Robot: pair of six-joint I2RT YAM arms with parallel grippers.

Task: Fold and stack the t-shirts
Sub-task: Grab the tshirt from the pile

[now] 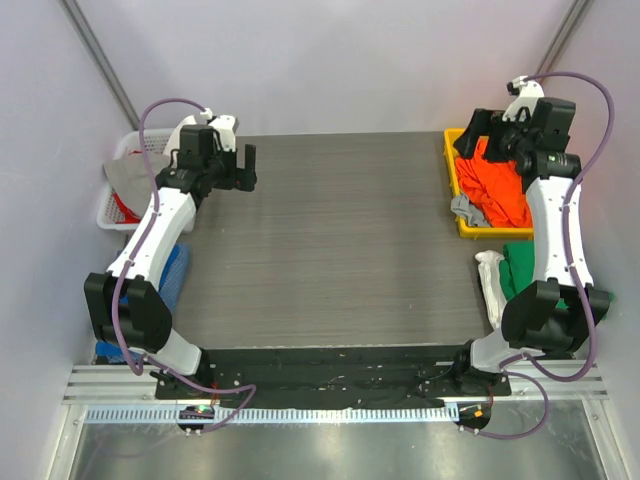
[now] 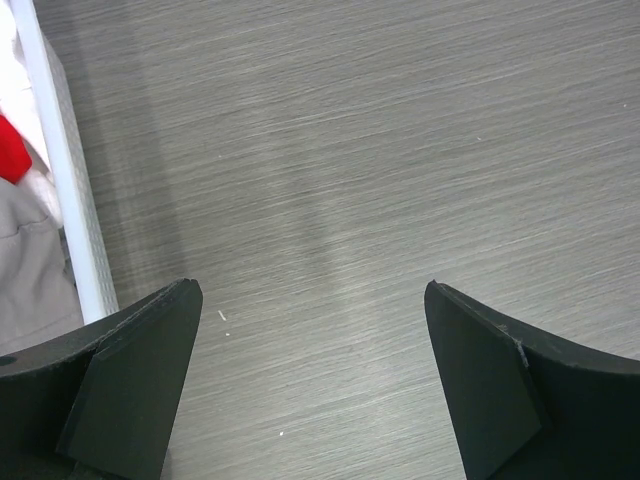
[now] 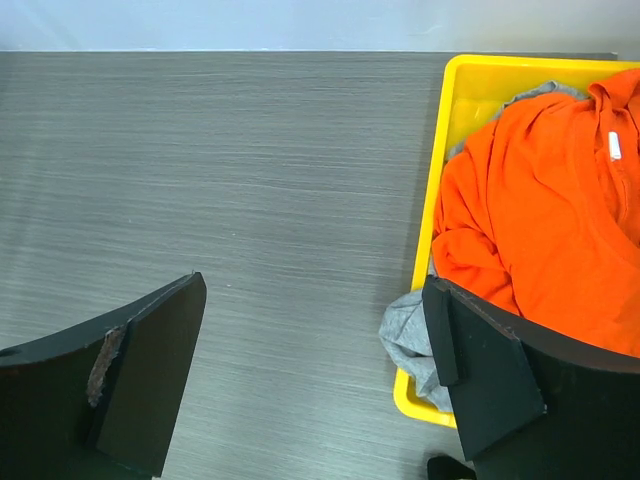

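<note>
The robot's right gripper will close on the orange t-shirt's bunched fold (image 1: 482, 177) (image 3: 508, 240), near the light grey t-shirt and the yellow bin's rim on the table side.
A bright orange t-shirt (image 1: 497, 187) (image 3: 545, 215) lies bunched in a yellow bin (image 1: 452, 165) (image 3: 432, 205) at the table's back right. A light grey t-shirt (image 1: 466, 209) (image 3: 408, 335) spills over the bin's near corner. Green (image 1: 519, 266) and white (image 1: 490, 282) t-shirts lie stacked at the table's front right, beside the right arm. My right gripper (image 1: 486, 138) (image 3: 312, 285) hovers open above the bin's left rim, one finger over the table and the other over the orange cloth. My left gripper (image 1: 247, 168) (image 2: 310, 288) is open over bare table at the back left, holding nothing.
A white basket (image 1: 112, 200) (image 2: 66, 170) off the table's left edge holds grey cloth (image 2: 30, 265) and something red (image 2: 12, 150). Blue cloth (image 1: 176, 268) lies beside the left arm. The dark wood-grain table (image 1: 330, 240) spans the middle.
</note>
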